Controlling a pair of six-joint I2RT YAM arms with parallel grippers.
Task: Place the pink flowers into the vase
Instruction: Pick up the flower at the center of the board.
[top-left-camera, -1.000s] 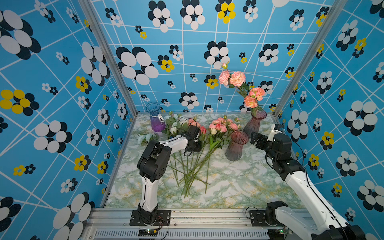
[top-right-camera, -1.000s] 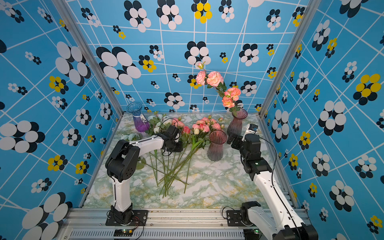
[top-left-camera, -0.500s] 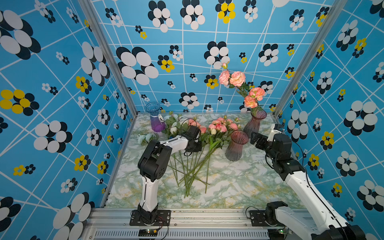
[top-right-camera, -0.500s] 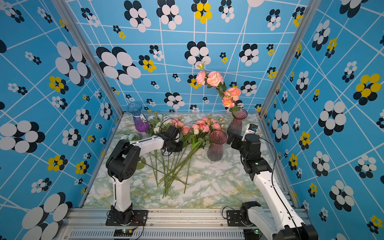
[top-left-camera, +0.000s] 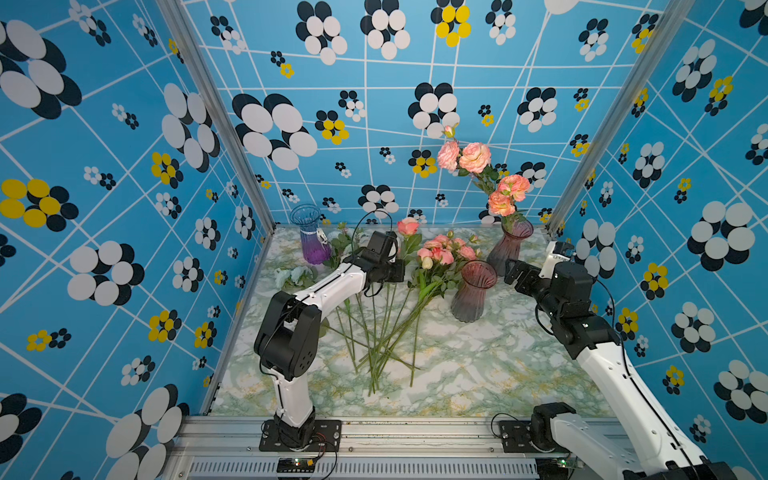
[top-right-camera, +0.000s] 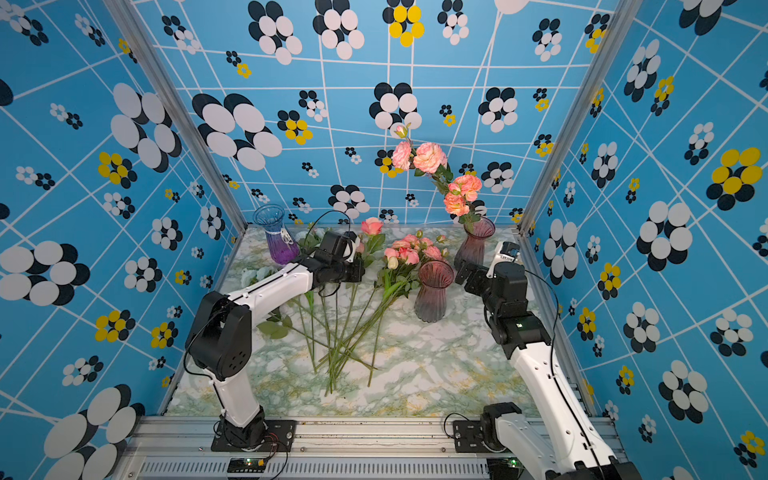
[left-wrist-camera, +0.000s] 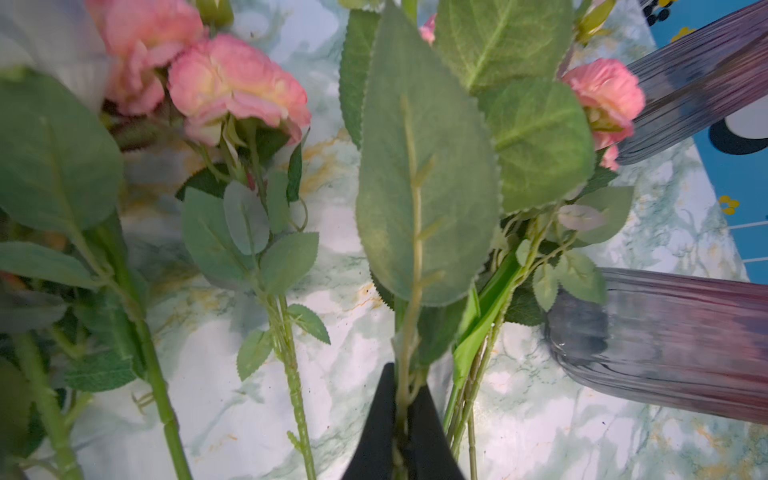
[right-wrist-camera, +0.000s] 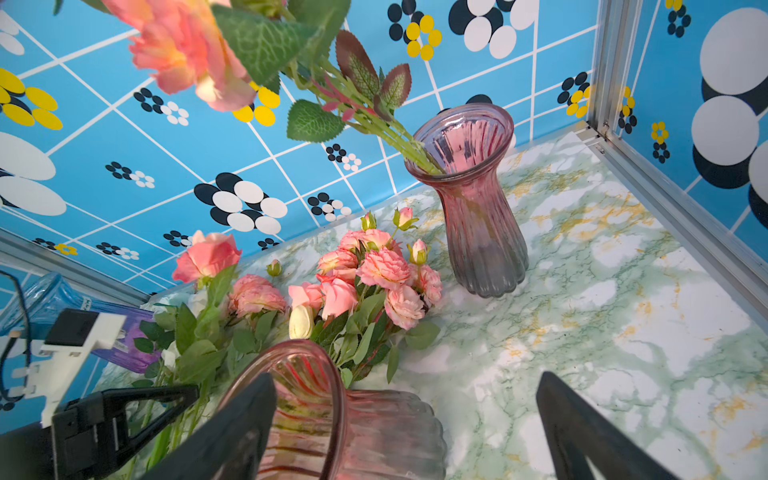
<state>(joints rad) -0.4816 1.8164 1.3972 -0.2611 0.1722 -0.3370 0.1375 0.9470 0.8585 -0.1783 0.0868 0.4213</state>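
My left gripper holds the raised pink rose. My right gripper goes to it next and closes on its stem (top-left-camera: 407, 237) (right-wrist-camera: 207, 283) just under the bloom.
My left gripper (left-wrist-camera: 401, 397) is shut on the thin green stem of a pink rose (top-left-camera: 408, 227), which stands raised above the pile; a big leaf (left-wrist-camera: 424, 187) hides most of the stem. More pink flowers (top-left-camera: 443, 252) lie on the marble table with their stems fanned toward the front. An empty pink ribbed vase (top-left-camera: 473, 293) stands to the right of the pile. My right gripper (right-wrist-camera: 405, 419) is open just to the right of that vase (right-wrist-camera: 332, 415), one finger by the rim and the other out to the side. A second pink vase (top-left-camera: 510, 248) at the back holds pink flowers (top-left-camera: 473, 158).
A blue and purple vase (top-left-camera: 311, 239) stands at the back left, with white flowers (top-left-camera: 296, 275) lying beside it. Patterned blue walls with aluminium posts (top-left-camera: 582, 166) close in three sides. Marble table (top-left-camera: 478, 365) shows bare at the front right.
The left gripper has shut on the rose's stem, and the rose head has risen up and to the right of where it lay. The right arm has moved slightly to the right.
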